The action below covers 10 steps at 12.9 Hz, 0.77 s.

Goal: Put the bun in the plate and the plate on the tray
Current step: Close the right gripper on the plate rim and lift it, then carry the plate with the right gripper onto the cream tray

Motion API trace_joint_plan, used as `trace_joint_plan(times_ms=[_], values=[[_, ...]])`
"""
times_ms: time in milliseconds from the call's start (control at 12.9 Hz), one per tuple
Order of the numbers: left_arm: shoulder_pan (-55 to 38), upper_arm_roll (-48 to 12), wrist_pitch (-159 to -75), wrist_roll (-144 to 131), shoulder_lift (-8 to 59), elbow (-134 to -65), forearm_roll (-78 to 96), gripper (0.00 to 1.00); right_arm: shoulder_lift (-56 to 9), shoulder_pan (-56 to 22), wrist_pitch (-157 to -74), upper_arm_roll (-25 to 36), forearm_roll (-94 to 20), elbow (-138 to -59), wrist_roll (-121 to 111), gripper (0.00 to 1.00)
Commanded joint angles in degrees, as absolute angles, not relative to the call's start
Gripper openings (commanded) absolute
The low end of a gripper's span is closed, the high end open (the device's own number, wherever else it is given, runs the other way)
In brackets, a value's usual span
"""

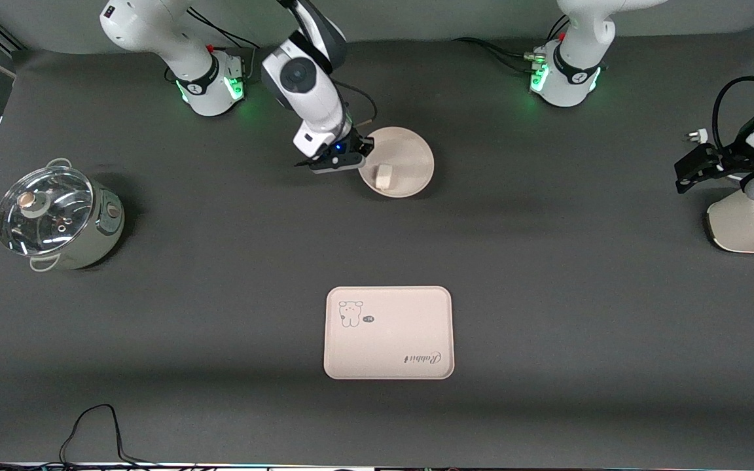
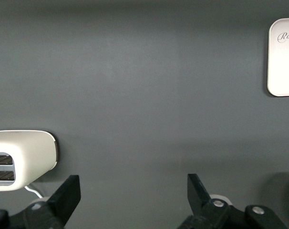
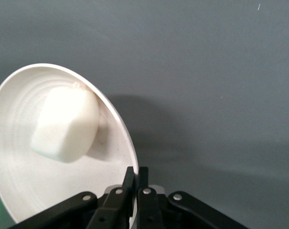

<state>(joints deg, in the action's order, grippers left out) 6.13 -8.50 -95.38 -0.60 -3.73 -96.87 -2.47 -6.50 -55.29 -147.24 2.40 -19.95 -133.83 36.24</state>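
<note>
My right gripper has the plate in its hold, toward the robots' side of the table. I need to let go of it near the middle of the rectangular tray point(image 1: 399, 329), beside the rabbit.
The round cream plate point(image 1: 410, 157) sits toward the robots' side of the table, with the off-white bun point(image 1: 384, 175) in it near its rim. My right gripper point(image 1: 362, 159) is shut on the plate's rim at the side toward the right arm's end; in the right wrist view the fingers point(image 3: 136, 179) pinch the rim of the plate point(image 3: 20, 162) and the bun point(image 3: 66, 123) lies inside. The rectangular tray point(image 1: 388, 332) with the rabbit and "Rabbit" lettering lies nearer the front camera. My left gripper point(image 1: 684, 171) waits open over the left arm's end of the table.
A cream pot with a glass lid point(image 1: 56, 217) stands at the right arm's end. A white toaster point(image 1: 753, 226) stands at the left arm's end beside my left gripper; it also shows in the left wrist view point(image 2: 23, 157), as does a tray corner point(image 2: 283, 57).
</note>
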Motion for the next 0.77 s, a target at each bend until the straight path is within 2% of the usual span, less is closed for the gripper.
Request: trace_joint_plan(times_ms=[0, 155, 386, 695], values=[[4.9, -8.2, -94.0, -0.7, -4.1, -96.5, -2.6, 1.0, 2.3, -54.9, -144.3, 2.4, -21.3, -135.4, 33.7, 0.01], [4.9, -8.2, -94.0, -0.7, -4.1, -96.5, -2.6, 1.0, 3.8, -54.8, -144.4, 2.6, -21.3, -135.3, 31.8, 0.01], [4.9, -8.2, -93.2, -1.1, -4.2, -96.4, -2.5, 1.0, -0.9, -50.0, -149.0, 2.7, -21.3, -132.4, 28.2, 0.01], [5.1, -8.2, -92.6, -1.1, -4.2, -96.4, -2.1, 1.0, -17.4, -42.9, -148.3, 2.7, -21.4, -113.1, 27.0, 0.0]])
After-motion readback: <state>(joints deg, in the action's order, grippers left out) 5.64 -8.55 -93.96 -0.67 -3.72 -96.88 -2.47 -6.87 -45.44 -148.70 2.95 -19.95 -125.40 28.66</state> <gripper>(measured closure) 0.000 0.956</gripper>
